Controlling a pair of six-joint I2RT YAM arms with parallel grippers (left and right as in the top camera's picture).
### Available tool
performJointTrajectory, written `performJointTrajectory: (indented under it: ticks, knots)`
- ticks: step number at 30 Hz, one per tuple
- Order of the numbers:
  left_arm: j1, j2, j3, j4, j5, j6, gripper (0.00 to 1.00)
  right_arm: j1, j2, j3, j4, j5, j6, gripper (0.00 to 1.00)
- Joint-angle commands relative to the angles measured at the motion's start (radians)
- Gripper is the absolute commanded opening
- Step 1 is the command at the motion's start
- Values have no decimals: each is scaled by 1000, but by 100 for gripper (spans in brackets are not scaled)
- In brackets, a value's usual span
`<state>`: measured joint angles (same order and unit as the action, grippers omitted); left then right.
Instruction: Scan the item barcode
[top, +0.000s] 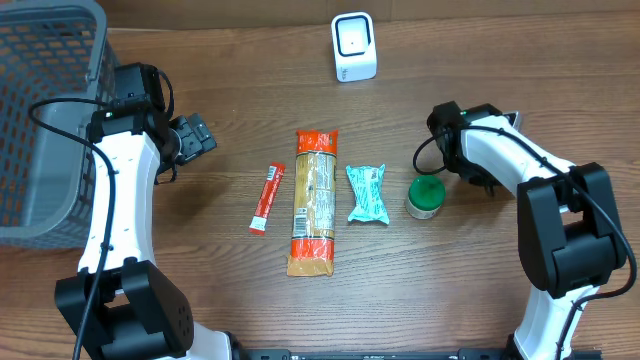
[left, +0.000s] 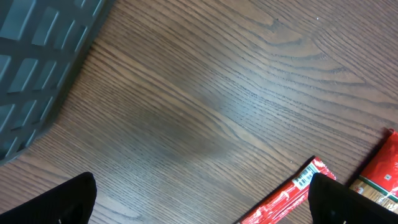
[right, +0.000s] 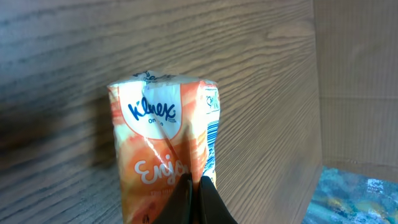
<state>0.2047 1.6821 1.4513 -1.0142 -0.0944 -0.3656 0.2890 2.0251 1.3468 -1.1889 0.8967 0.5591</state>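
Note:
My right gripper has the orange Kleenex tissue pack. Next, I put it down with that gripper on the wood (top: 492, 185) beyond the green-lidded jar from the teal packet.
In the right wrist view my right gripper (right: 196, 200) is shut on an orange Kleenex tissue pack (right: 163, 146), pinching its lower middle. A blue barcode strip (right: 212, 134) runs along the pack's right edge. From overhead the pack is hidden under the right arm (top: 470, 140). The white scanner (top: 354, 47) stands at the back centre. My left gripper (top: 192, 137) hangs open over bare wood at the left, and its dark fingertips (left: 69, 200) have nothing between them. A red stick sachet (left: 289, 194) lies by its right fingertip.
On the table lie the red sachet (top: 267, 197), a long pasta packet (top: 314, 200), a teal packet (top: 366, 192) and a green-lidded jar (top: 426, 196). A grey mesh basket (top: 40, 120) fills the left side. The table edge (right: 316, 124) shows beside the tissue pack.

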Motion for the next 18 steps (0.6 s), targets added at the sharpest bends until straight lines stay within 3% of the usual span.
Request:
performJointTrajectory:
  ticks: [1,18]
  knots:
    - [-2,-15,15,0,2,11,100,4,3,-20,11,19,21,4]
    - [-2,-15,15,0,2,11,100,95,3,-45,71,-54,21,4]
